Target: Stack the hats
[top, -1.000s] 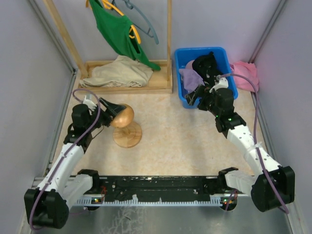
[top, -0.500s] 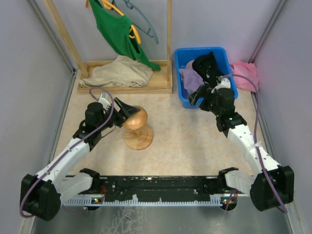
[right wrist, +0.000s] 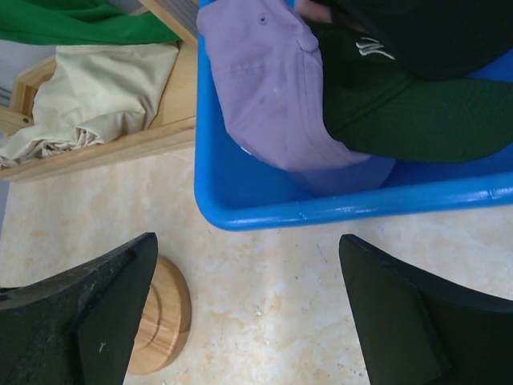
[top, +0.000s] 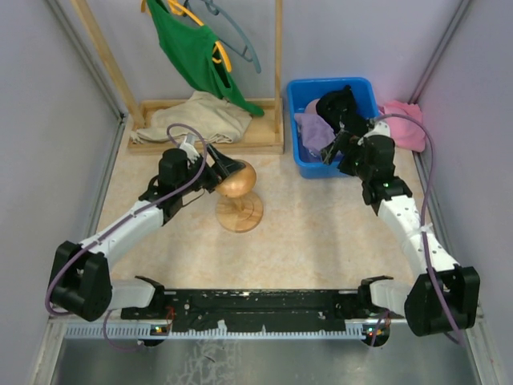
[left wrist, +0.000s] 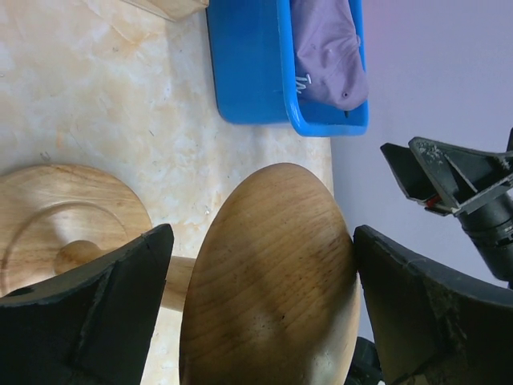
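Observation:
The lavender cap's near-side fold [top: 330, 143] [right wrist: 329, 141] is below its top button and beside the dark green cap with the white logo. My right gripper needs to close on that fold next.
The hats lie in a blue bin [top: 365, 87] at the back right: a lavender cap [top: 314, 128], a black cap [top: 341, 108], a dark green cap and a bit of pink cap [top: 309, 106] behind. The right wrist view shows the lavender cap [right wrist: 268, 88] and a dark green cap with a white logo [right wrist: 409, 96]. My left gripper [top: 218, 170] is open around the head of a wooden hat stand [top: 238, 180], which fills the left wrist view [left wrist: 272, 281] between the fingers. My right gripper [top: 343, 152] is open and empty, just in front of the bin's near wall [right wrist: 337, 207].
A bright pink cloth [top: 403, 120] lies right of the bin. A green shirt [top: 192, 48] hangs on a wooden rack at the back, with beige cloth [top: 192, 119] on its base. Grey walls close in on both sides.
My left gripper has carried the wooden hat stand to the right and a little farther back, toward the bin. My right gripper has shifted slightly right and back at the bin's front.

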